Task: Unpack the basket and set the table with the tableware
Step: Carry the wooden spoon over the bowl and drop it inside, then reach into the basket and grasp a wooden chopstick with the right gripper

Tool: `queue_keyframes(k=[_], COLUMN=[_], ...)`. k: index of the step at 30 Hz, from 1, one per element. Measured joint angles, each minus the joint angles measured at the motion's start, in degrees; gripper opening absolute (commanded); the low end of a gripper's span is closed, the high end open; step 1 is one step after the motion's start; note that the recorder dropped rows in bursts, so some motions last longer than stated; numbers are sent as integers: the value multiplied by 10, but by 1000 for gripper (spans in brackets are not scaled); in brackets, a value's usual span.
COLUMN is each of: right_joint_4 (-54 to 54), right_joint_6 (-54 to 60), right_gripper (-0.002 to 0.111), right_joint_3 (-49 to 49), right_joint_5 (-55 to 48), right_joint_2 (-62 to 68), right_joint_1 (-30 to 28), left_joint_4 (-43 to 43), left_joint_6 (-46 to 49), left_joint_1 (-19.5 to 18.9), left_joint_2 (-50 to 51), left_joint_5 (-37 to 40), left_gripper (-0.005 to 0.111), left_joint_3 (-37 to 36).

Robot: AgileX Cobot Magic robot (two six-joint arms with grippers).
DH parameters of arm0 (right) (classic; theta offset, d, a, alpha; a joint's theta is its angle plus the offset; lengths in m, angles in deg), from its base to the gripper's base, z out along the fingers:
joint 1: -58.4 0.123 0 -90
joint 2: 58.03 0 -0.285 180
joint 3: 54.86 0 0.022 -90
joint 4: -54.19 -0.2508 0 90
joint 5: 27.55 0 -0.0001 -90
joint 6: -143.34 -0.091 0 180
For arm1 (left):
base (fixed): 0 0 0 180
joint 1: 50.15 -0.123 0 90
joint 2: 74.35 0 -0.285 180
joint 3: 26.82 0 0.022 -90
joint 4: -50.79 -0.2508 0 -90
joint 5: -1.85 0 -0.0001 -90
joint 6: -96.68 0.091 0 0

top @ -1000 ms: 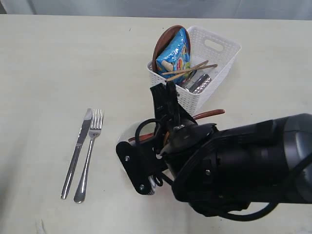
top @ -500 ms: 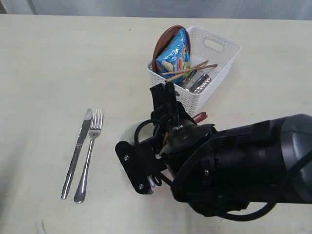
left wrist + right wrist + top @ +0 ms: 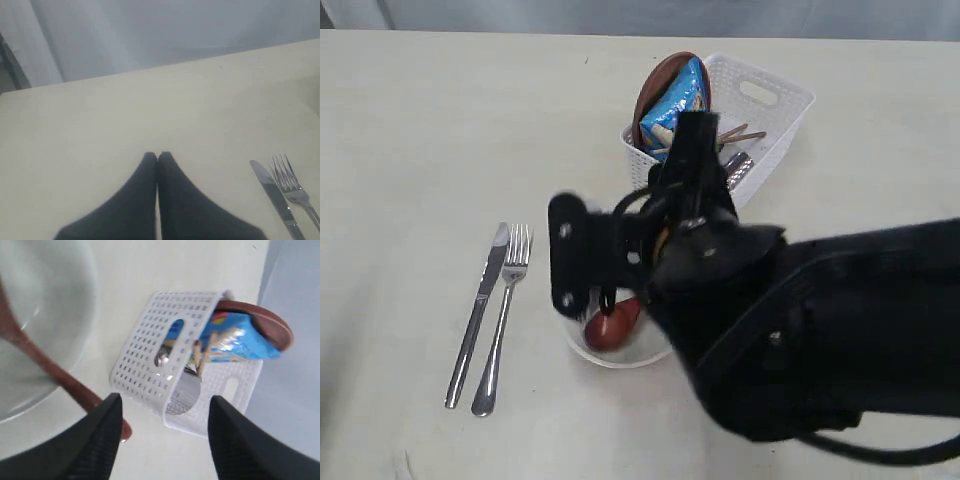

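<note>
The robot's right gripper needs to next go to the white basket and close on the middle of a chopstick [image 3: 720,141] next to the blue chip bag.
The off-white bowl [image 3: 582,341] stands on the table [image 3: 420,150] with the reddish-brown wooden spoon [image 3: 611,325] lying in it. The spoon's handle [image 3: 62,382] sticks out over the bowl's rim [image 3: 80,347]. My right gripper [image 3: 164,402] is open and empty, above the table between bowl and white basket [image 3: 145,357], its tip [image 3: 698,130] toward the basket. The basket holds the brown plate [image 3: 260,320], chopsticks [image 3: 197,357], steel cup [image 3: 186,387] and blue chip bag [image 3: 240,342]. Knife [image 3: 480,310] and fork [image 3: 505,310] lie left of the bowl. My left gripper [image 3: 157,156] is shut, empty, over bare table.
My right arm's black bulk [image 3: 820,340] hides the table's near right part and most of the bowl. The basket [image 3: 765,105] stands at the back centre. Knife [image 3: 272,192] and fork [image 3: 292,185] show beside the left gripper.
The right gripper has let go of the spoon, which now lies in the bowl. The arm has risen and swung toward the basket, uncovering the spoon's head.
</note>
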Motion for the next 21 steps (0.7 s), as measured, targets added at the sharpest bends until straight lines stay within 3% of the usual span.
queue_keyframes(k=[4, 8, 12, 15, 18, 21], right_joint_4=[-33, -205, -470, -663, -848, -943], right_joint_6=[-105, -111, 6, 107, 219, 375], right_gripper=[46, 45, 45, 49, 51, 51], right_joint_3=[44, 135, 230, 276, 303, 320], right_joint_5=[2, 22, 39, 33, 3, -37], right_joint_2=[-55, -84, -68, -25, 30, 82], right_joint_1=[-64, -202, -372, -467, -530, -558], left_joint_4=[0, 0, 0, 0, 0, 0], left_joint_6=[0, 0, 0, 0, 0, 0], left_joint_1=[0, 0, 0, 0, 0, 0], left_joint_2=[0, 0, 0, 0, 0, 0], left_joint_5=[0, 0, 0, 0, 0, 0], left_gripper=[0, 0, 0, 0, 0, 0], left_joint_3=[0, 0, 0, 0, 0, 0])
